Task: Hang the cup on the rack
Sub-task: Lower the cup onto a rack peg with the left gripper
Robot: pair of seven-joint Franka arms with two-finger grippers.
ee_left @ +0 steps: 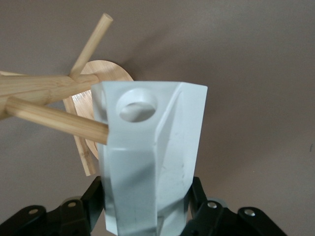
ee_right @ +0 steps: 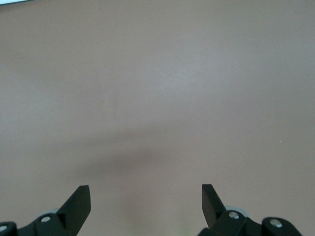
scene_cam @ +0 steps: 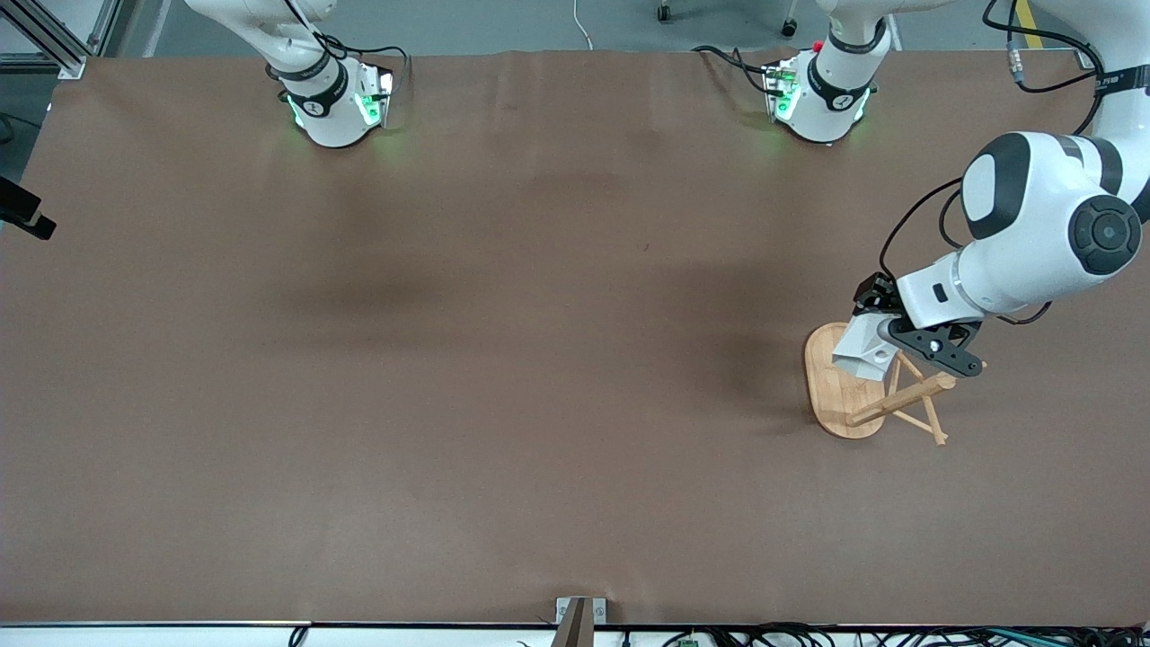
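Observation:
My left gripper is to let go of the white faceted cup on the bamboo rack's peg (scene_cam: 880, 371) (ee_left: 56, 119) that touches the edge of the cup's handle.
My left gripper (scene_cam: 888, 345) is shut on the white faceted cup (scene_cam: 862, 353) and holds it over the bamboo rack (scene_cam: 835, 395) at the left arm's end of the table. In the left wrist view the gripper (ee_left: 147, 199) clamps the cup (ee_left: 157, 157) by its body, with the handle's round hole (ee_left: 138, 105) facing the camera. One peg (ee_left: 59, 120) ends against the handle's edge beside the hole, not through it. The rack's post (ee_left: 34, 87) and oval base (ee_left: 101, 78) lie past the cup. My right gripper (ee_right: 146, 196) is open and empty over bare table.
The brown table (scene_cam: 503, 359) carries nothing else. The two arm bases (scene_cam: 328, 99) (scene_cam: 822, 99) stand along its robot edge. A dark fingertip of my right gripper sticks in at the right arm's end. The right arm waits.

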